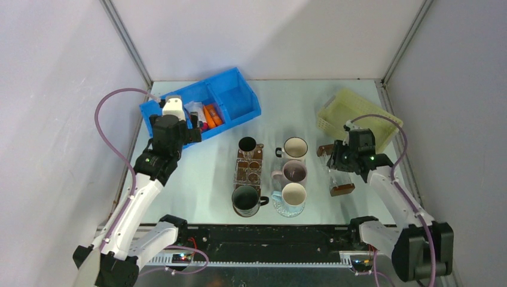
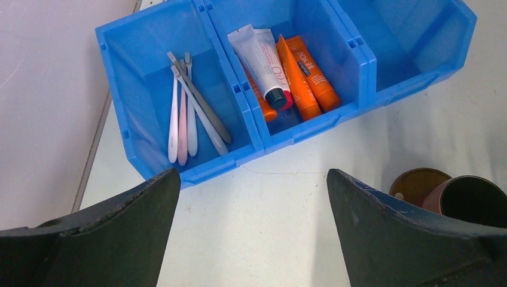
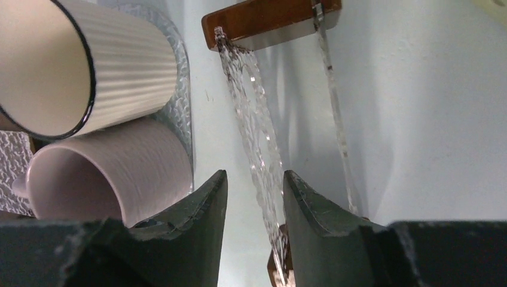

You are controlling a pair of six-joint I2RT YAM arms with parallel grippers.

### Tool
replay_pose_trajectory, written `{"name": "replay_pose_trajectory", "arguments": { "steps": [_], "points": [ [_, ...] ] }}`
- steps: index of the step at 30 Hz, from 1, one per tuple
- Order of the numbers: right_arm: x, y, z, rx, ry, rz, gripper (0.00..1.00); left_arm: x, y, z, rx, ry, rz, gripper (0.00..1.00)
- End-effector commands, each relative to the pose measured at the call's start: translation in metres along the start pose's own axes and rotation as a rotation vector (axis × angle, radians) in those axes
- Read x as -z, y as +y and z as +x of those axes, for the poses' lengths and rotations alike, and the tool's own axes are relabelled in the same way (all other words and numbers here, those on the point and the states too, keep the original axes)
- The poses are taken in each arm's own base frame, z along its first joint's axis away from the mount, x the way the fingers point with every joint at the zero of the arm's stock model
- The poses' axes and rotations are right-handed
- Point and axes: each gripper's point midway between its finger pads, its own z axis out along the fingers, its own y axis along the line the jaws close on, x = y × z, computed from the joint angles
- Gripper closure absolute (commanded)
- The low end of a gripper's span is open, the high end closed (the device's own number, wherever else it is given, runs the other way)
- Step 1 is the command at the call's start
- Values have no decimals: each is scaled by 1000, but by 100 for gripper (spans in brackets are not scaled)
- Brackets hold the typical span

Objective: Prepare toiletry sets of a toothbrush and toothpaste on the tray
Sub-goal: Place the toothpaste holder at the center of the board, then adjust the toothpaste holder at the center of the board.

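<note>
The clear box sits at a slant beside the mugs, and my right gripper straddles only the box's side, so I need to straighten it, then take it across its width [image 1: 329,160].
Several toothbrushes [image 2: 191,113], grey and pale pink, lie in the left compartment of a blue bin [image 2: 197,169]. Orange toothpaste tubes [image 2: 305,78] and a white one [image 2: 260,60] lie in the middle compartment. My left gripper [image 2: 252,173] hangs open over bare table just in front of the bin, holding nothing. A clear patterned tray [image 3: 179,78] lies under the light mugs. My right gripper [image 3: 255,174] stands open, its jaws on either side of one wall of a clear box with brown ends [image 3: 257,137]. The left finger is apart from that wall.
Three light mugs [image 1: 294,172] stand in a column at the middle. Two dark mugs [image 1: 246,199] and another clear brown-capped box [image 1: 248,167] are to their left. A yellow-green basket [image 1: 359,113] sits at the back right. Walls close in the table.
</note>
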Motion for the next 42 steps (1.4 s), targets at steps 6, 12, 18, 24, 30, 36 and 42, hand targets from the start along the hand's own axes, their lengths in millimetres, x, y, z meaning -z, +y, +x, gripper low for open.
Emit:
{"name": "replay_pose_trajectory", "arguments": {
  "steps": [6,12,18,24,30,36,42],
  "points": [
    [-33,5,-15,-43,33,-51,60,4,7,-9,4,-48,-21,0],
    [-31,7,-18,-100,43,-149,91,3,3,-9,-1,-50,1,0],
    [-17,28,-24,-196,32,-368,100,3,2,-9,-7,-50,4,0],
    [-15,29,-21,-317,50,-498,100,4,2,-10,-8,-53,8,0],
    [-26,12,-12,-395,78,-506,100,9,3,-14,2,-75,13,0],
    [-30,-23,-7,-473,46,-404,78,8,2,-14,1,-71,20,0],
    [-21,-36,-13,-469,-29,-342,56,8,-1,-15,2,-72,34,0]
  ]
}}
